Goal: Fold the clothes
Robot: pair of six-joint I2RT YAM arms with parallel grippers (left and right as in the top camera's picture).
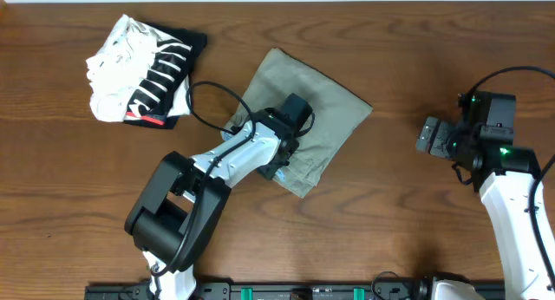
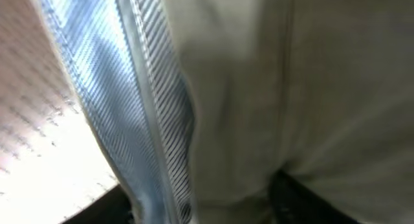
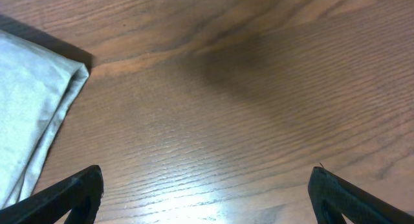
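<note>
My left gripper needs to swing the khaki shorts straighter, as they lie slanted under it, then open and take them across their pale blue waistband [image 2: 123, 94] before lifting.
The khaki shorts [image 1: 329, 105] lie folded into a slanted rectangle at the middle of the table. My left gripper [image 1: 284, 153] is down on their near left part. In the left wrist view the khaki cloth [image 2: 310, 88] fills the frame, with the pale blue inner waistband [image 2: 123, 101] running down the left. The cloth bunches between my dark fingertips [image 2: 200, 208], which grip it. My right gripper [image 1: 429, 135] hovers over bare wood to the right of the shorts, open and empty [image 3: 207, 191]. A folded corner of the shorts [image 3: 29, 107] shows at its left.
A folded black-and-white striped garment with a red mark [image 1: 143, 70] lies at the back left. A black cable [image 1: 212, 96] loops from the left arm over the wood. The wooden table [image 1: 408, 222] is bare to the right and front.
</note>
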